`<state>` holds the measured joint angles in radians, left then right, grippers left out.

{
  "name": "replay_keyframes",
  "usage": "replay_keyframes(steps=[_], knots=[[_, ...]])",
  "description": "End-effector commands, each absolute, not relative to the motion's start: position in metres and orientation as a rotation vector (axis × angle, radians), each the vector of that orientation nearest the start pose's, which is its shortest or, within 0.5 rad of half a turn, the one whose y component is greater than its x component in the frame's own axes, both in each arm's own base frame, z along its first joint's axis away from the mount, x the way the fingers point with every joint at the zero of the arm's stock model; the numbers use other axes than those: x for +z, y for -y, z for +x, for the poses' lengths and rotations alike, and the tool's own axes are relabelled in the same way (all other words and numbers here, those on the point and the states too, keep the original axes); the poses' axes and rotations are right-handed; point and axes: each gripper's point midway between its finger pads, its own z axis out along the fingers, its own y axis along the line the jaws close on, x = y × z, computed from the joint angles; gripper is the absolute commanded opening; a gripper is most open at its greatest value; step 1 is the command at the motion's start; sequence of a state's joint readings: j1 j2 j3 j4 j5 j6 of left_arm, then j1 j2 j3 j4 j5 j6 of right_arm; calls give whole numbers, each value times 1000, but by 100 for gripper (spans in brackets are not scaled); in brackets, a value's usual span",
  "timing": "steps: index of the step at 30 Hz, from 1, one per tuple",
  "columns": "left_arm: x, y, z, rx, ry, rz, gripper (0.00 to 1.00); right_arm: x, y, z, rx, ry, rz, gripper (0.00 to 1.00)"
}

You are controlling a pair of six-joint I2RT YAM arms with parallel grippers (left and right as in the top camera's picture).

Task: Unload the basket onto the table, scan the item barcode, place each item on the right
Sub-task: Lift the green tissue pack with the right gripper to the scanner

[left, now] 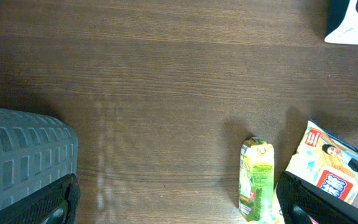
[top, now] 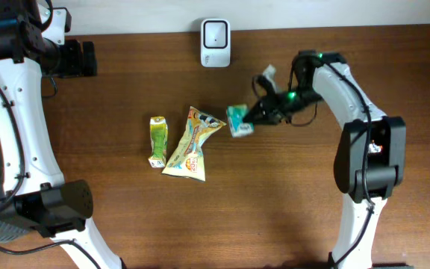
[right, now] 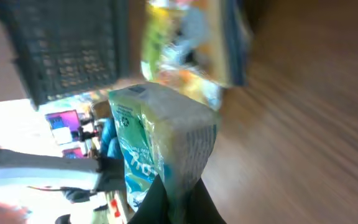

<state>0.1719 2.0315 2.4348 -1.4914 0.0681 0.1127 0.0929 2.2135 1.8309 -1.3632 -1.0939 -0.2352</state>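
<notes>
The robot's right gripper should release the teal and white packet on the table (top: 360,134) beside the half-hidden packet under the robot's arm.
My right gripper (top: 254,114) is shut on a teal and white packet (top: 237,119), pinching its edge and holding it just above the table, right of centre. In the right wrist view the packet (right: 160,137) rises from between the black fingertips (right: 194,202); I cannot make out a barcode on it. The white scanner (top: 215,42) stands at the table's back edge, up and to the left of the packet. My left gripper (top: 77,58) hangs open and empty at the far back left, its fingers (left: 48,202) spread wide over bare wood.
A green carton (top: 157,140) and a yellow snack bag (top: 191,142) lie side by side left of centre, also seen as the carton (left: 257,180) and the bag (left: 328,165). A grey crate (left: 23,149) sits at the left.
</notes>
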Motion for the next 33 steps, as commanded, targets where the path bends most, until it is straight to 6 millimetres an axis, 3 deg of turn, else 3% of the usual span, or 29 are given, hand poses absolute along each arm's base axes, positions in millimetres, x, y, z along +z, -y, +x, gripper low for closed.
replay_keyframes(steps=[1, 6, 9, 17, 20, 24, 25, 30, 33], knots=[[283, -69, 448, 1, -2654, -48, 99, 199, -201, 402, 1866, -2469, -346, 4], [283, -69, 448, 1, -2654, -48, 99, 245, -208, 408, 2117, -2199, -318, 4], [283, -69, 448, 1, -2654, -48, 99, 250, -203, 411, 2153, -2178, -269, 4], [283, -69, 448, 1, -2654, -48, 99, 257, -155, 429, 2150, -2191, -29, 4], [283, -68, 449, 1, -2654, -48, 99, 271, -134, 430, 2104, -2151, -14, 4], [283, -69, 448, 1, -2654, -48, 99, 291, -125, 426, 2037, -2114, -71, 4], [283, -69, 448, 1, -2654, -48, 99, 289, -127, 426, 1985, -2141, -103, 4], [283, -69, 448, 1, -2654, -48, 99, 221, -145, 437, 1471, -2555, -142, 4], [283, -68, 449, 1, -2654, -47, 99, 206, -157, 454, 1279, -2617, -114, 4]])
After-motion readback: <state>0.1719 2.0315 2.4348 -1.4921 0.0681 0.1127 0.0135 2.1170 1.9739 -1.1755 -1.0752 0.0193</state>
